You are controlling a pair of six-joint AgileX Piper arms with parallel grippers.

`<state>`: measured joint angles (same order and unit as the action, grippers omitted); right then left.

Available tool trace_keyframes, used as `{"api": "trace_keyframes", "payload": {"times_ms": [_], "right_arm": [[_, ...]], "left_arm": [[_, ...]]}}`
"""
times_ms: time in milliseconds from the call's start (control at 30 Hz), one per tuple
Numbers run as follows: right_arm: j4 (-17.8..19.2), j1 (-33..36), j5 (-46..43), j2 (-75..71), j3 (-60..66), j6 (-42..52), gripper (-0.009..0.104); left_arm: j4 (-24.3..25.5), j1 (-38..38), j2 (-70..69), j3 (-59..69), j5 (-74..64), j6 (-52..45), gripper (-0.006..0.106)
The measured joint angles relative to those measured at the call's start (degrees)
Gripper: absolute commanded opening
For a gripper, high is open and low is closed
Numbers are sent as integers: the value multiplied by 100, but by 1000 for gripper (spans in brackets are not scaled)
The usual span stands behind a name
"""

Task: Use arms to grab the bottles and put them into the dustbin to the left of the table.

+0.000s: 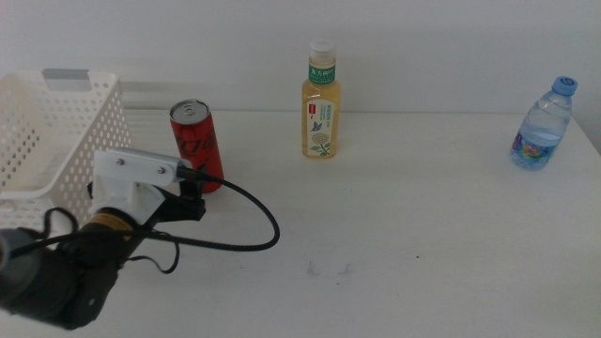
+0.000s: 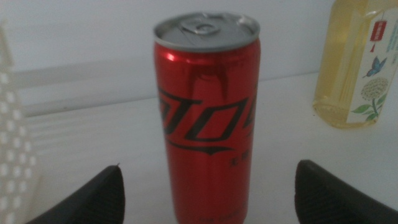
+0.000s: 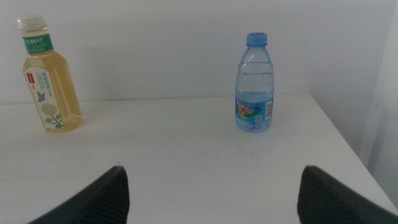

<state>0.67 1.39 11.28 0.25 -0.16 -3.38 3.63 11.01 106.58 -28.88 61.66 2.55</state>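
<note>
The slim red can is beside the dustbin, and my left gripper should grip the black lettering (image 1: 198, 146) (image 2: 208, 122) around its middle.
A slim red can (image 1: 195, 141) stands upright on the white table (image 1: 404, 235), just right of the basket (image 1: 56, 122). My left gripper (image 1: 194, 194) is low in front of the can and open. In the left wrist view the can (image 2: 208, 112) sits centred between the two jaws of that gripper (image 2: 210, 167) without touching them. The yellow tea bottle (image 1: 321, 108) stands at the back middle. The small blue-capped water bottle (image 1: 543, 127) stands at the far right. My right gripper (image 3: 212, 168) is open and empty, well short of the water bottle (image 3: 254, 87) and the tea bottle (image 3: 50, 81).
The white perforated basket wall (image 2: 9, 155) is close beside the can. The left arm's black cable (image 1: 263, 211) loops over the table in front of the can. The table's right edge (image 3: 348, 143) runs just past the water bottle.
</note>
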Motion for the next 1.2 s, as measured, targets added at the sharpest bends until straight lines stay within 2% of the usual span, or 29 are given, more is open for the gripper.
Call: {"api": "trace_keyframes", "payload": {"times_ms": [467,767,833,867,967,1100,1200], "right_arm": [[0,0,0,0,0,0,93],[0,0,0,0,0,0,93],[0,0,0,0,0,0,93],[0,0,0,0,0,0,93],[0,0,0,0,0,0,93],[0,0,0,0,0,0,93],[0,0,0,0,0,0,93]], "left_arm": [[106,34,1474,-1478,124,49,94],[106,34,1904,-2166,-22,201,92],[96,34,1929,-2253,-63,203,85],[83,34,1929,-2264,-95,213,78],[102,34,1916,-2253,-95,213,46],[102,34,1518,-1813,-353,213,-1],[124,34,887,-1333,-829,213,-2]]}}
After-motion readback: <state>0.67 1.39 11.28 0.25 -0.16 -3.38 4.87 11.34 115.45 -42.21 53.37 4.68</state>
